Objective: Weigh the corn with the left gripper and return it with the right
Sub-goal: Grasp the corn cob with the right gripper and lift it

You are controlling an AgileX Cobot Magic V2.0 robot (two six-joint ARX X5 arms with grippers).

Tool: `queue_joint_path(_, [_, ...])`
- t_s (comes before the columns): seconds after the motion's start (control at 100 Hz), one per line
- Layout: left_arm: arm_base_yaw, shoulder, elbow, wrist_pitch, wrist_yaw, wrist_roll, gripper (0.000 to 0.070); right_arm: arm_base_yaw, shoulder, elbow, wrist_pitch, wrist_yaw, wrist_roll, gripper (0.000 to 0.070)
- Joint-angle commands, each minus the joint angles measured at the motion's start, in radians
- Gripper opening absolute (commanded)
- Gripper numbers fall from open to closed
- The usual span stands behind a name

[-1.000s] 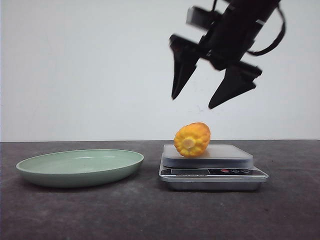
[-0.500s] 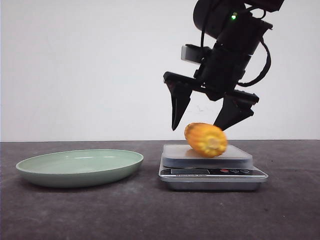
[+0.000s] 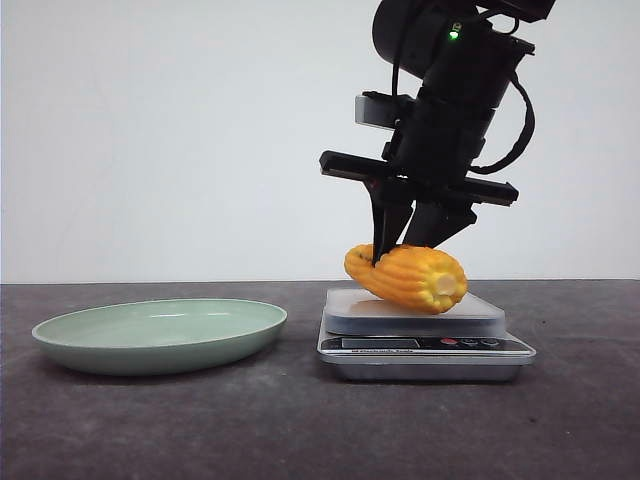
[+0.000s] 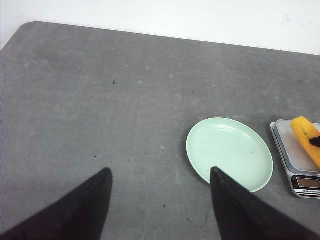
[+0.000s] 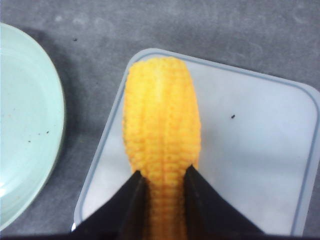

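Note:
Next, I let go of the corn with my right gripper in the middle of the shallow pale green plate (image 3: 196, 310) beside the scale.
The corn (image 3: 407, 277), a stubby orange-yellow cob piece, lies on the pan of a small kitchen scale (image 3: 425, 332). My right gripper (image 3: 403, 250) is down on it, both black fingers pressed against its sides; the right wrist view shows the corn (image 5: 161, 145) clamped between the fingers (image 5: 131, 200) over the scale's pan (image 5: 250, 165). My left gripper (image 4: 160, 175) is open and empty above bare table, well away from the scale. The corn's end (image 4: 306, 133) shows at the edge of the left wrist view.
A shallow pale green plate (image 3: 160, 333) sits on the dark grey table (image 3: 300, 430) to the left of the scale. It also shows in the left wrist view (image 4: 229, 152) and at the side of the right wrist view (image 5: 25, 125).
My right gripper came down from above the scale and closed its fingers on the corn. The corn has turned on the pan, its pale cut end now towards the right.

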Motion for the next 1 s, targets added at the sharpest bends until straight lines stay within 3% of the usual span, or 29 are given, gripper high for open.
queue_joint_path(0.0, [-0.005,0.005,0.013,-0.036,-0.003,0.007,0.0347,0.010,-0.037,0.031,0.006,0.006,-0.017,0.0000])
queue_joint_path(0.24, [-0.005,0.005,0.013,-0.036,-0.003,0.006,0.0347,0.042,-0.202,0.125,-0.079,-0.003,-0.116,0.0000])
queue_joint_path(0.45, [-0.005,0.005,0.013,-0.036,-0.003,0.005,0.0347,0.116,-0.214,0.311,-0.172,-0.002,-0.139,0.0000])
queue_joint_path(0.99, [-0.005,0.005,0.013,-0.036,-0.003,-0.005,0.0347,0.297,0.142,0.513,-0.116,-0.002,-0.087,0.0000])
